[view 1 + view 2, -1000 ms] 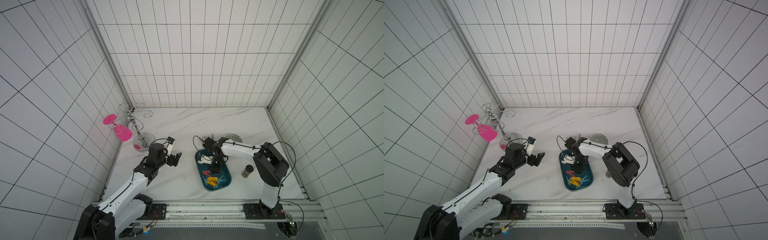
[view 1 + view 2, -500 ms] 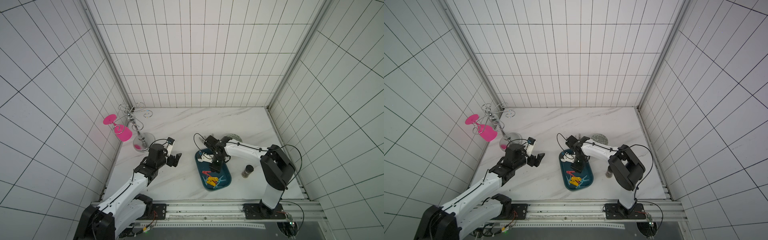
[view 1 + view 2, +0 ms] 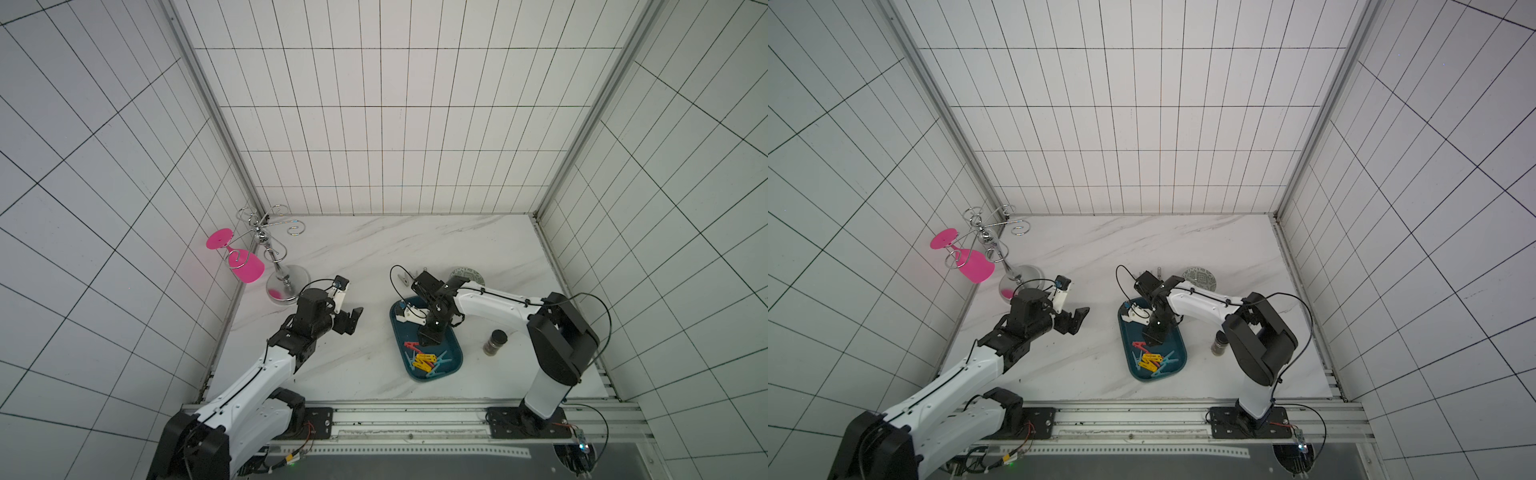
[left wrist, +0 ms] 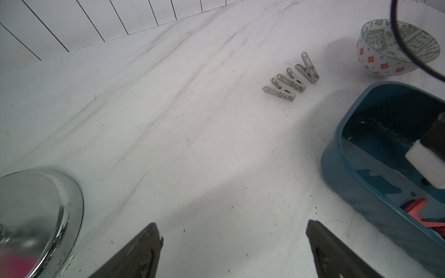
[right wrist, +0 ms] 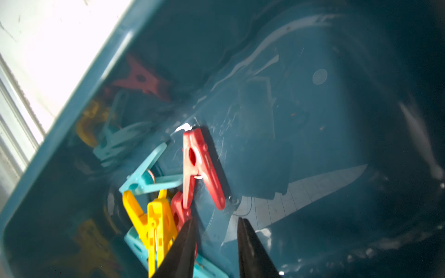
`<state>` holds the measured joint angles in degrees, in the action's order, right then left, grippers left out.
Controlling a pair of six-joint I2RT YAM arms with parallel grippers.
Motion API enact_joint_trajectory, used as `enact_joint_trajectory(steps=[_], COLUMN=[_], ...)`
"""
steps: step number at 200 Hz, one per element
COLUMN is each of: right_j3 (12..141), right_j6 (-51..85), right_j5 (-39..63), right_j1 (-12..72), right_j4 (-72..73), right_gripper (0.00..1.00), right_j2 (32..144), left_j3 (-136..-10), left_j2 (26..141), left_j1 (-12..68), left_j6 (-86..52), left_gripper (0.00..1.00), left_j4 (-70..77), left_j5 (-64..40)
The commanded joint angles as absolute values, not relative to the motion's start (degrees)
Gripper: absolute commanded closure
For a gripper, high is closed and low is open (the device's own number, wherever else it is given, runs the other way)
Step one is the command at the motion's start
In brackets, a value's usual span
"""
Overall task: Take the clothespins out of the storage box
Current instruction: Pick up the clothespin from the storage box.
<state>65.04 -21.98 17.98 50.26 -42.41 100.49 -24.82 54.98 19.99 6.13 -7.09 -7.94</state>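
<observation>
The fingers of the robot's right gripper are open but short of the red clothespin, so it should narrow the gap between them, reach forward and pinch the leg [image 5: 214, 188] that lies clear of the heap.
The dark teal storage box [image 3: 452, 345] [image 3: 1178, 338] sits right of the table's middle. Red, yellow and light blue clothespins [image 3: 424, 360] [image 3: 1152, 360] lie heaped at its near end. My right gripper [image 3: 428, 338] [image 5: 216, 221] is down inside the box. Its jaws are slightly apart and open, with only the box floor between them. A red clothespin [image 5: 199, 166] lies just ahead of it, and yellow ones [image 5: 156, 216] beside one jaw. Several grey clothespins [image 4: 289, 81] lie on the table beyond the box. My left gripper [image 3: 351, 322] [image 4: 232, 228] hovers wide open left of the box.
A patterned bowl [image 3: 466, 274] [image 4: 397, 48] stands behind the box. A small dark jar [image 3: 494, 343] is to its right. A chrome glass rack [image 3: 270, 249] with a pink glass [image 3: 245, 266] stands at the left wall, its base [image 4: 36, 216] close to my left gripper.
My right gripper's jaws have parted after being shut inside the box, and the right arm's elbow has swung to the right. The left arm has not moved.
</observation>
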Motion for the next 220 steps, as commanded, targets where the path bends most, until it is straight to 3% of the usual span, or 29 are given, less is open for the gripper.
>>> enact_joint_trajectory(steps=[1,69,161,195,220], right_j3=[62.61,62.21,61.63,61.35,61.52], right_j6=[-20.46,-19.38,-19.21,-19.24,-19.16], right_j5=[18.51,19.40,19.84,19.88,20.21], right_j1=[50.54,51.15,51.26,51.10,50.33], right_j4=[-38.88,-36.32,-36.60,-36.98,-38.04], right_gripper=[0.69,0.82,0.81,0.93,0.95], right_j2=[101.88,103.65,103.71,102.18,99.31], left_j3=[-24.39,-24.70,-24.70,-24.72,-24.74], left_j2=[54.37,54.89,55.12,55.05,55.06], left_j1=[20.13,20.12,20.12,20.13,20.13], left_j6=[5.86,5.95,5.89,6.03,5.98], left_gripper=[0.05,0.05,0.05,0.05,0.05], left_j4=[-5.47,-5.45,-5.19,-5.20,-5.19], left_j5=[-7.38,-7.51,-7.65,-7.56,-7.65])
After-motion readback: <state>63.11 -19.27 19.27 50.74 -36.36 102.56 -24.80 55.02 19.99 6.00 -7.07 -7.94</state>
